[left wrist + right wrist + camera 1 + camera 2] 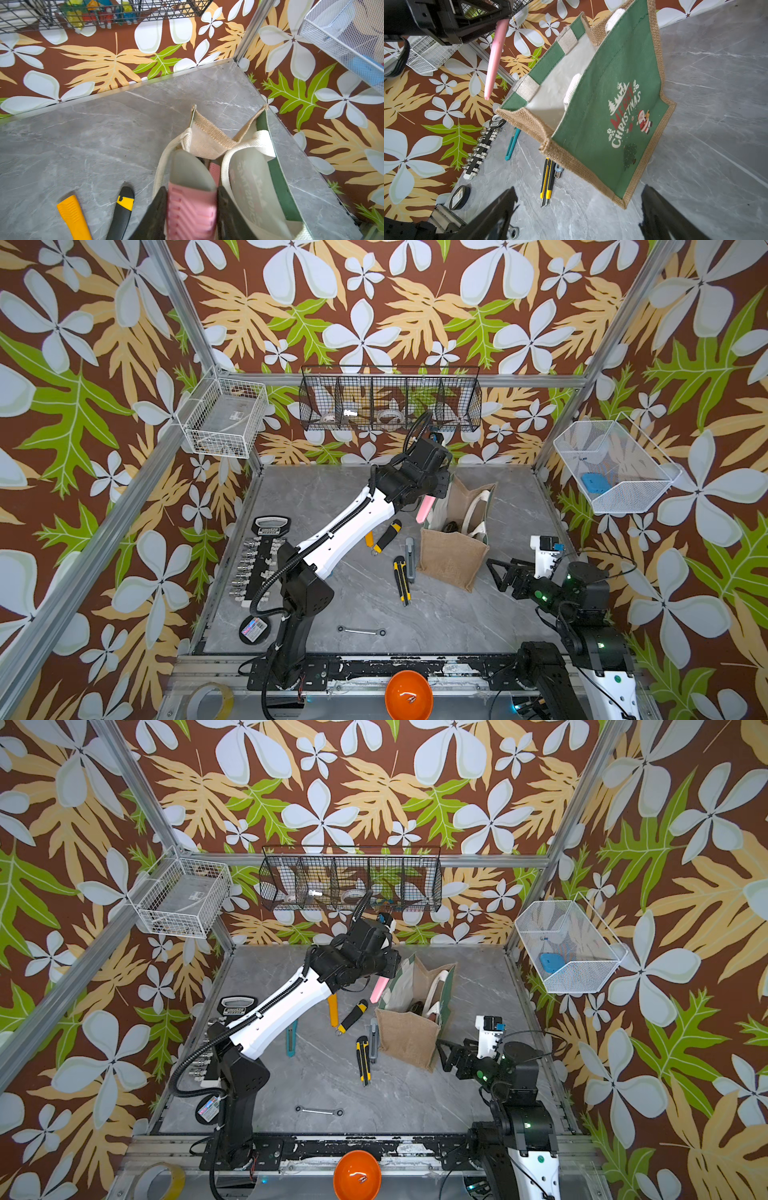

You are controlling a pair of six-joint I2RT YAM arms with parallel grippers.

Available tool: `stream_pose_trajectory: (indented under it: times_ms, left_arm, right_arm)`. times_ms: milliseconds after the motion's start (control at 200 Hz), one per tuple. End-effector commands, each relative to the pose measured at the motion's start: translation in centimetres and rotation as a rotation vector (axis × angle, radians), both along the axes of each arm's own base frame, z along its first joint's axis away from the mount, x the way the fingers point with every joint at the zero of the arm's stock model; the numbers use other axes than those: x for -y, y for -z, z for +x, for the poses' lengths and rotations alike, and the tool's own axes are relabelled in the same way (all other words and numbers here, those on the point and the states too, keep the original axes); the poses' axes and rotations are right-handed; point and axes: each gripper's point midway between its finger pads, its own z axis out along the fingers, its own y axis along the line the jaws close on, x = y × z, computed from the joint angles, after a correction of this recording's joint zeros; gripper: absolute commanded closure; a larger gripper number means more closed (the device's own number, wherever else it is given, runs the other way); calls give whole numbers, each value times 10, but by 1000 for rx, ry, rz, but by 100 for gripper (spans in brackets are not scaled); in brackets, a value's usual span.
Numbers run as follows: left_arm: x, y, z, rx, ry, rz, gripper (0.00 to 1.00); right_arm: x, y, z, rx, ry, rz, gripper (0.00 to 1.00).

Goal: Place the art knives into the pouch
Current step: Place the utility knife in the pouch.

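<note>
The robot's left gripper should release the art knife inside the pouch (452, 526) (206, 194) between its white handles, next to the other pink cutter.
The art knife (425, 508) is a pink, ribbed-handled cutter hanging tip-down, with my left gripper (434, 493) shut on its upper end. In the left wrist view the art knife (191, 207) sits between both black fingers and points into the open mouth of the pouch (207, 141). The pouch (453, 560) stands upright right of centre, tan jute with white handles. Its green "Merry Christmas" panel shows in the right wrist view (612, 93), where the art knife (495, 58) hangs above the rim without touching it. My right gripper (498, 574) stands open and empty beside the pouch's near right corner.
Two yellow-black cutters (402, 580) (386, 536) and a grey one (410, 558) lie left of the pouch, with a teal cutter (292, 1038) under my left arm. A socket rail (259, 560), tape roll (254, 630) and wrench (361, 631) lie nearer. Wire baskets (390, 402) hang on the walls.
</note>
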Motion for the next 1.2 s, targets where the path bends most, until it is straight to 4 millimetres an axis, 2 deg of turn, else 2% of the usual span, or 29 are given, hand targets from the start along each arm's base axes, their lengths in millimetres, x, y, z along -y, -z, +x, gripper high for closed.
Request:
stream_pose_trajectory:
  times_ms: [0, 170, 295, 490, 596, 676, 726, 866, 1021, 1196]
  left_arm:
    - [19, -8, -4, 8, 69, -52, 80]
    - [39, -13, -4, 31, 109, -129, 80]
    - [53, -7, -2, 31, 133, -168, 80]
    - [66, 24, 6, -4, 142, -143, 79]
    - [67, 40, 8, -30, 140, -117, 75]
    - [67, 43, 5, -43, 150, -113, 65]
    - [66, 41, 2, -41, 154, -116, 54]
    - [58, 30, -1, -24, 137, -121, 1]
    - [38, 9, -12, 0, 108, -121, 0]
    - [-10, -9, -27, 58, 10, -97, 0]
  right_arm:
    - [1, -5, 1, 16, 12, 2, 6]
    - [-2, 1, 0, -8, 6, 39, 6]
    - [-3, 3, -2, -8, 1, 52, 7]
    - [-3, -1, -6, 0, 5, 52, 7]
    - [-3, -1, -9, -2, 5, 50, 7]
    - [0, 0, -11, -8, 23, 36, 6]
    - [5, 1, -12, -17, 50, 17, 6]
    - [11, -3, -14, -13, 79, -2, 6]
    - [13, -21, -13, 4, 97, -3, 6]
    - [14, -38, -5, 11, 104, -2, 7]
